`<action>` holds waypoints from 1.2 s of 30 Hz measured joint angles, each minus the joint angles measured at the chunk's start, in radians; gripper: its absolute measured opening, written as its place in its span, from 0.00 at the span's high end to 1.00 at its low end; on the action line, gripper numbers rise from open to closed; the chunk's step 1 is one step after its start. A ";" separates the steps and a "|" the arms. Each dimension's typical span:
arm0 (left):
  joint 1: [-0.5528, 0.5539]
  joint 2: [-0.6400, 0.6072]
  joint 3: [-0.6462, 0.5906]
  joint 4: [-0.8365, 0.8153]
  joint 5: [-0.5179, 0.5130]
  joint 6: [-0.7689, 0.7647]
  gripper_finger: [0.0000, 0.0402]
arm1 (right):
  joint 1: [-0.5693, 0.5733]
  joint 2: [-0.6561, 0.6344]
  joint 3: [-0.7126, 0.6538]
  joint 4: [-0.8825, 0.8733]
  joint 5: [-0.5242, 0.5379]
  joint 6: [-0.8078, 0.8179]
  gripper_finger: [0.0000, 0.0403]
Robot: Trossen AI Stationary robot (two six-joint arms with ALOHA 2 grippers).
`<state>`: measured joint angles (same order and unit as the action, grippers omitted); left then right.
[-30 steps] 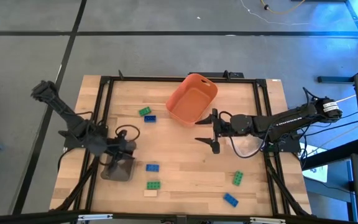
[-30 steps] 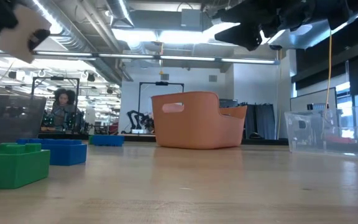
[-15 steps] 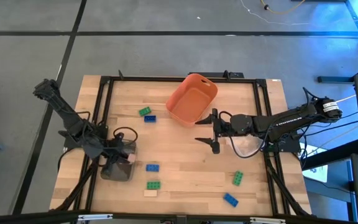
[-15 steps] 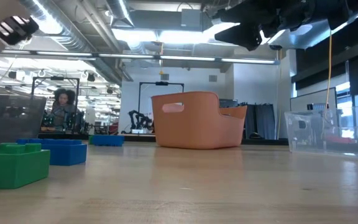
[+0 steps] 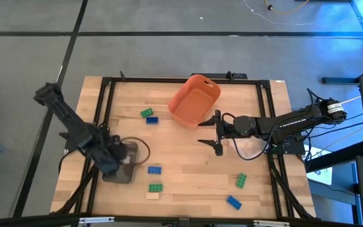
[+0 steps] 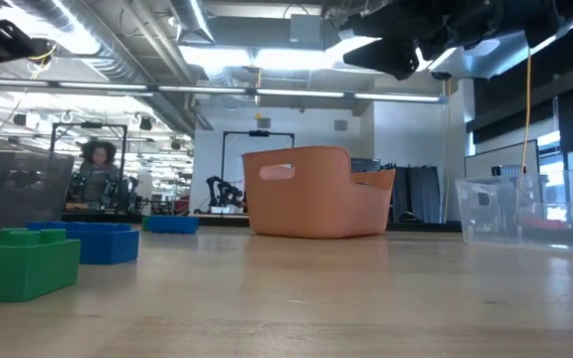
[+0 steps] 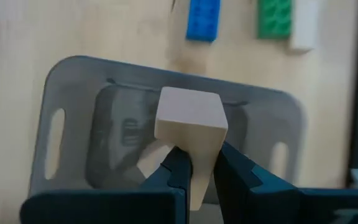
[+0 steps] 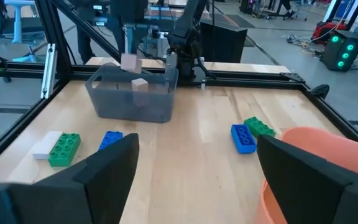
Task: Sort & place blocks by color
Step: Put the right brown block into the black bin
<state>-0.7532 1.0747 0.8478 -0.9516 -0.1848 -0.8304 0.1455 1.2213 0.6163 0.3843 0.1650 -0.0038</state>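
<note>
The robot's left gripper needs to release the tan block inside the grey see-through bin point(image 5: 121, 163) point(image 7: 147, 132), against the other tan block there.
My left gripper point(image 5: 125, 157) is shut on a pale tan block point(image 7: 190, 121) above the grey see-through bin point(image 5: 113, 174). In the right wrist view the held block point(image 8: 129, 61) hangs over the bin point(image 8: 129, 99), and another tan block point(image 8: 140, 84) lies inside it. My right gripper point(image 5: 216, 137) is open and empty, beside the orange bin point(image 5: 195, 101). Loose on the table are green point(image 5: 147, 113), blue point(image 5: 152, 120), blue point(image 5: 154, 169), green point(image 5: 155, 187), tan point(image 5: 152, 195), green point(image 5: 241, 181) and blue point(image 5: 233, 202) blocks. My left gripper pinches the tan block between its two fingers point(image 7: 178, 168), on two opposite sides point(image 7: 197, 152). Most of the block sticks out past the fingertips. The fingers come from above, pointing down. The block is lifted clear, over the grey bin's opening.
A clear bin point(image 6: 505, 209) stands at the table's right side under my right arm. A black frame point(image 5: 106, 94) runs along the table's edges. A person point(image 6: 97, 169) shows far off in the room behind.
My left gripper, still shut on the tan block, has gone a little toward the table's near left, over the grey bin. In the low view the block has slid partly out past the picture's left edge.
</note>
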 joint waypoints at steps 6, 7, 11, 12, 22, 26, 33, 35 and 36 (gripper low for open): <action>0.000 0.120 0.000 0.002 -0.051 0.077 0.90 | 0.000 0.000 0.000 0.000 0.000 -0.003 0.19; 0.002 0.134 0.000 0.001 -0.057 0.087 0.90 | 0.000 0.000 0.000 0.000 0.000 -0.004 0.19; 0.021 0.170 0.000 -0.008 -0.113 0.143 0.90 | 0.000 0.000 0.000 0.000 0.000 -0.005 0.19; 0.025 0.171 0.000 -0.017 -0.122 0.154 0.90 | 0.000 0.000 0.000 0.000 0.000 -0.004 0.19; 0.084 0.171 0.000 -0.188 -0.175 0.210 0.89 | 0.000 0.001 0.000 0.000 0.000 -0.005 0.19; 0.088 0.171 -0.001 -0.203 -0.152 0.213 0.89 | 0.000 0.001 0.001 0.000 0.000 -0.010 0.19; 0.088 0.171 -0.001 -0.165 -0.105 0.156 0.89 | 0.000 0.001 0.001 0.000 0.046 -0.027 0.19; 0.088 0.171 -0.001 -0.149 -0.091 0.152 0.89 | 0.000 0.001 0.001 0.000 0.052 -0.026 0.19; 0.088 0.171 -0.001 -0.139 -0.084 0.151 0.89 | 0.000 0.001 0.001 0.000 0.052 -0.022 0.19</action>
<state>-0.6651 1.2457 0.8471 -1.0910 -0.2690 -0.6795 0.1452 1.2224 0.6170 0.3848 0.2169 -0.0262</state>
